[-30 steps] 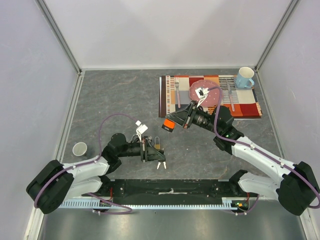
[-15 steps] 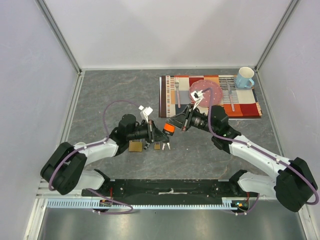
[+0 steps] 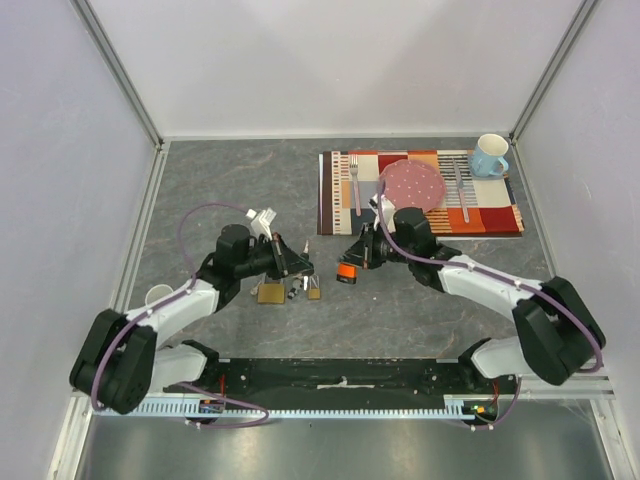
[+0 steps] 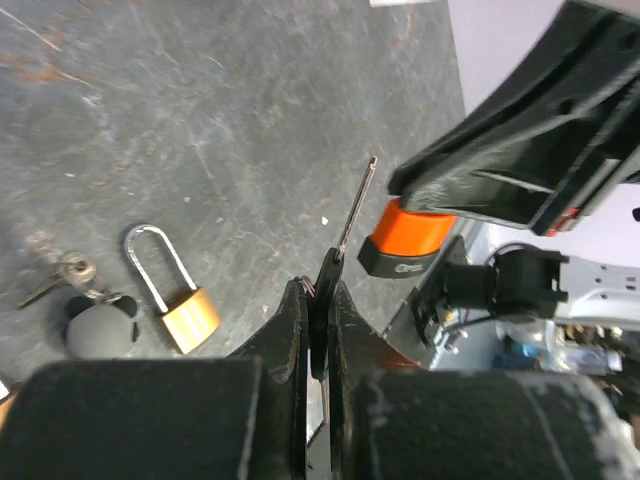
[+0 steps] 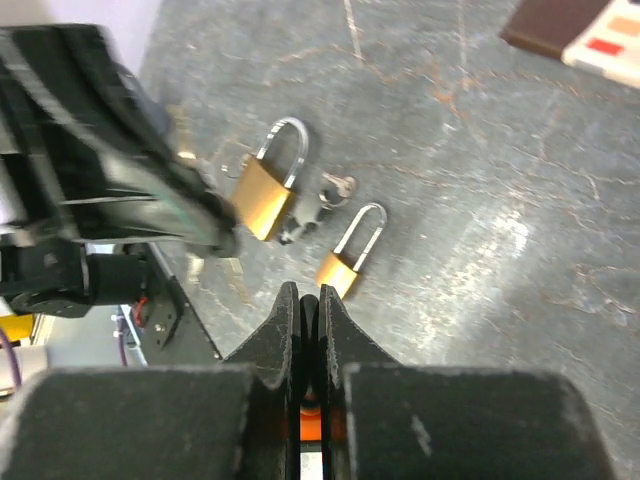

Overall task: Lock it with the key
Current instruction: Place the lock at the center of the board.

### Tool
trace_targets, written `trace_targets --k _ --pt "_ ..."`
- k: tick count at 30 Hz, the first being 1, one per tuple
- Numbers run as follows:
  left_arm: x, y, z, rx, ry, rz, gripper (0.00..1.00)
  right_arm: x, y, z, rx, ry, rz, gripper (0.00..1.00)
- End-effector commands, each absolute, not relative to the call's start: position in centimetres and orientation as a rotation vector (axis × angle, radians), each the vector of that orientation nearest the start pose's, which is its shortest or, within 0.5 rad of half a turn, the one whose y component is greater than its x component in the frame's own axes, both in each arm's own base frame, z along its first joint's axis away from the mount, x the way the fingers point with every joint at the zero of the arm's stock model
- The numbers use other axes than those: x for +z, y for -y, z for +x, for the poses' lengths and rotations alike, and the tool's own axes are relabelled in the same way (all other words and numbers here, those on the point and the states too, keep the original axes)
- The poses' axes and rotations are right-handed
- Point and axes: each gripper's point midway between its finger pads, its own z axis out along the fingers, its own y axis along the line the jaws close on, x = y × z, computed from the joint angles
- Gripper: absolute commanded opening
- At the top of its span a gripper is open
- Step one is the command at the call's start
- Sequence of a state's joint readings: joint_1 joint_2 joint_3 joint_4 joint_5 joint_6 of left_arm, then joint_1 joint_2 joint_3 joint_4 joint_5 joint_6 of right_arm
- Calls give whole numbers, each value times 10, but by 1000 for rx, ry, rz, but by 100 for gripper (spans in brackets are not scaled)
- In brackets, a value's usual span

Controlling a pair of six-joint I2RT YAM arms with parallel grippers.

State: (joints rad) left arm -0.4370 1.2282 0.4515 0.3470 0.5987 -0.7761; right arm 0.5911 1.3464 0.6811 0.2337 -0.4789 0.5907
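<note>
Next, my left gripper lets go of the key on the table (image 3: 331,300) (image 4: 248,309) beside the small brass padlock, toward the orange padlock.
My left gripper (image 3: 293,262) is shut on a key (image 4: 352,208) by its head; the thin blade points to the back. My right gripper (image 3: 360,252) is shut on that orange padlock (image 3: 347,271) and holds it low over the table, a short gap from the key tip. In the right wrist view the fingers (image 5: 290,310) are closed, with orange (image 5: 320,428) showing behind them. In the left wrist view the gripper (image 4: 318,292) pinches the key head tightly.
Two brass padlocks lie between the arms, a large one (image 3: 270,293) (image 5: 264,194) and a small one (image 3: 314,291) (image 5: 344,264), with loose keys (image 3: 295,290) beside them. A placemat (image 3: 500,215) with plate, fork, knife and a blue mug (image 3: 489,155) is behind. A paper cup (image 3: 158,296) stands at the left.
My left gripper moved away from the near edge and left with the key. My right gripper came down with the orange padlock, closer to the key.
</note>
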Motion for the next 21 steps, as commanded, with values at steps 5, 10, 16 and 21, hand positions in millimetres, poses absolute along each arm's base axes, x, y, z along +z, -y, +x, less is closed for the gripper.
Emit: trace_targets --k 5,10,16,21 --pt "128 217 235 -1105 -2184 119 2 123 -315 268 1286 -2206 -409 0" --pt "135 219 222 -1152 -2149 187 2 103 -318 269 1298 -2265 -392 0" --pt "150 224 213 -1228 -2052 235 2 82 -317 270 1263 -2329 -388 0" --pt "153 227 213 -1254 -2040 245 2 65 -319 270 1267 -2373 -389 0"
